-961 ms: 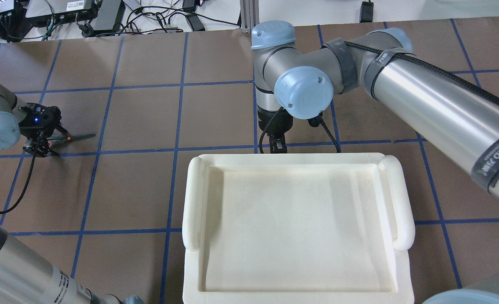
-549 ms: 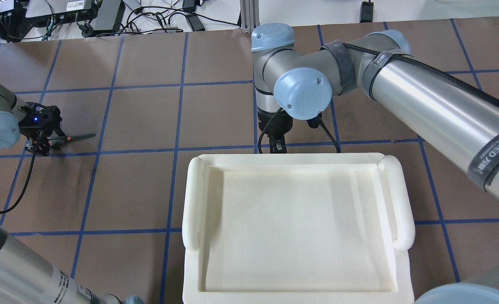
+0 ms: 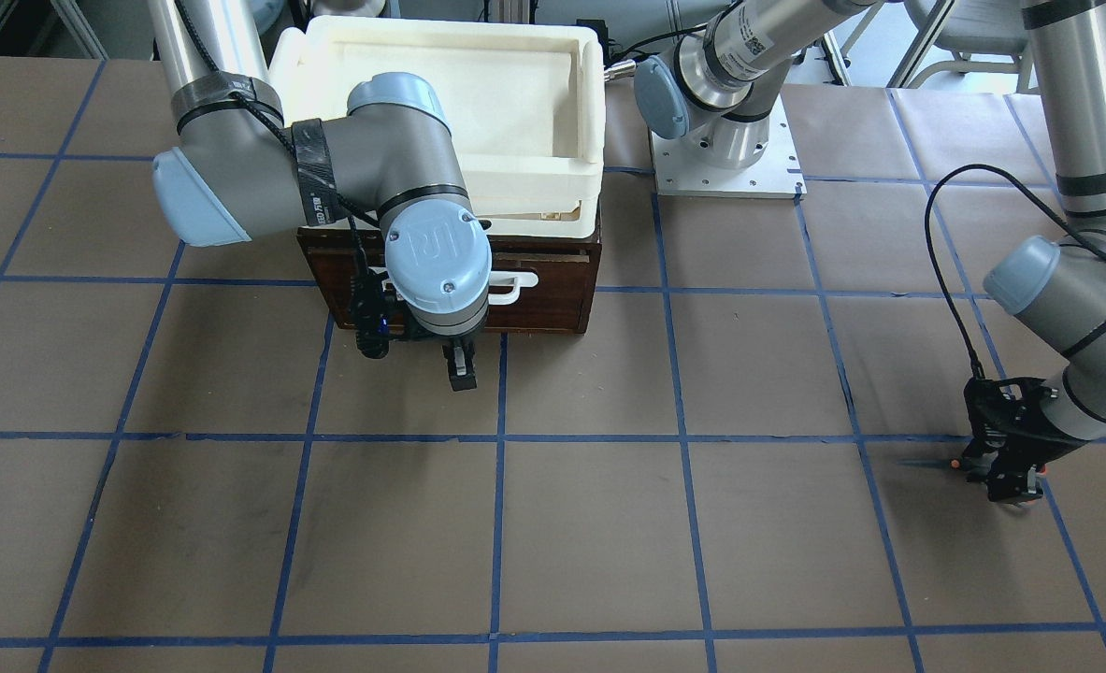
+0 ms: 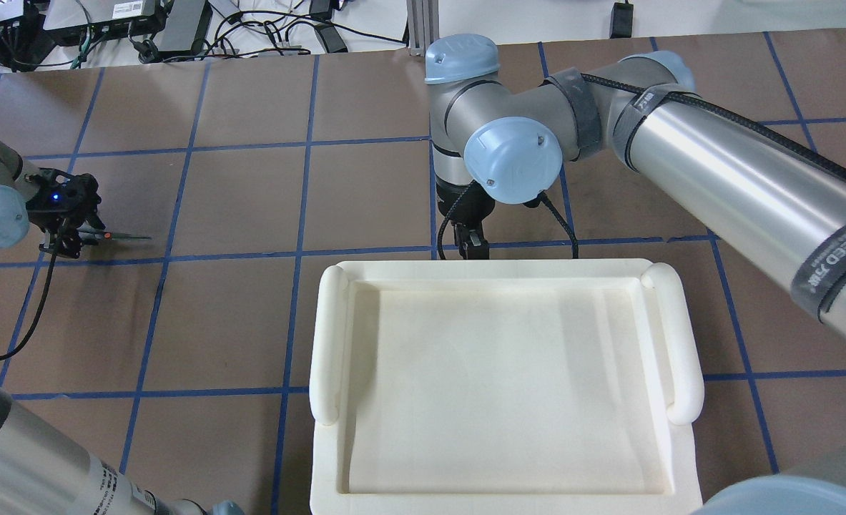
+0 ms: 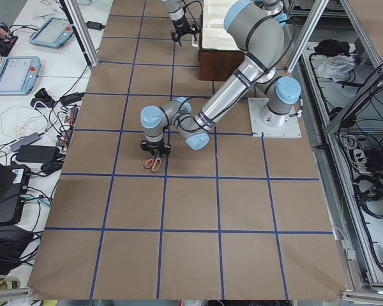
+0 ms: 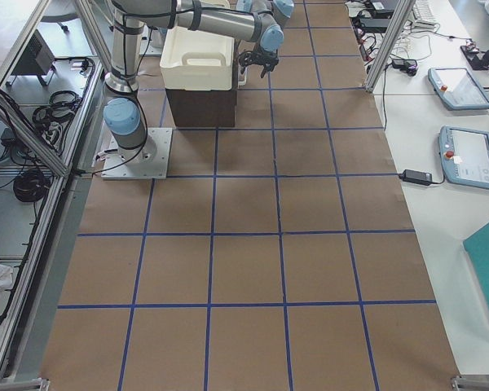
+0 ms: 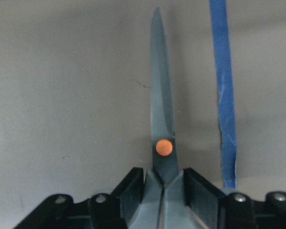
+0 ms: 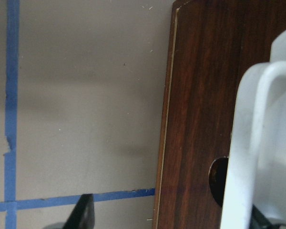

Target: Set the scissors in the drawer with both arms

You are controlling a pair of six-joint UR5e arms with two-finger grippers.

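Observation:
The scissors will go down on the brown table inside the blue tape square (image 3: 938, 535) under my left gripper.
My left gripper (image 4: 65, 227) is shut on the scissors (image 4: 124, 237) at the table's far left. In the left wrist view its fingers (image 7: 133, 193) clamp the scissors (image 7: 162, 119) just behind the orange pivot, with the dark blade pointing away, low over the brown table. The front view shows the gripper (image 3: 1006, 467) and blade (image 3: 931, 462) too. The drawer (image 3: 553, 280) is closed, with a dark wood front and a white handle (image 3: 515, 285). My right gripper (image 3: 460, 369) hangs in front of it, open. In the right wrist view the handle (image 8: 245, 143) stands between its spread fingers (image 8: 83, 212).
A white foam tray (image 4: 326, 336) sits on top of the drawer cabinet and hides it from above. The right arm's elbow (image 3: 235, 178) reaches across the cabinet's front. Blue tape lines grid the brown table (image 3: 609, 523). Cables and tablets lie beyond the far edge.
My left gripper closed tighter on the scissors and shifted a little further left with them. My right gripper edged slightly closer to the drawer front.

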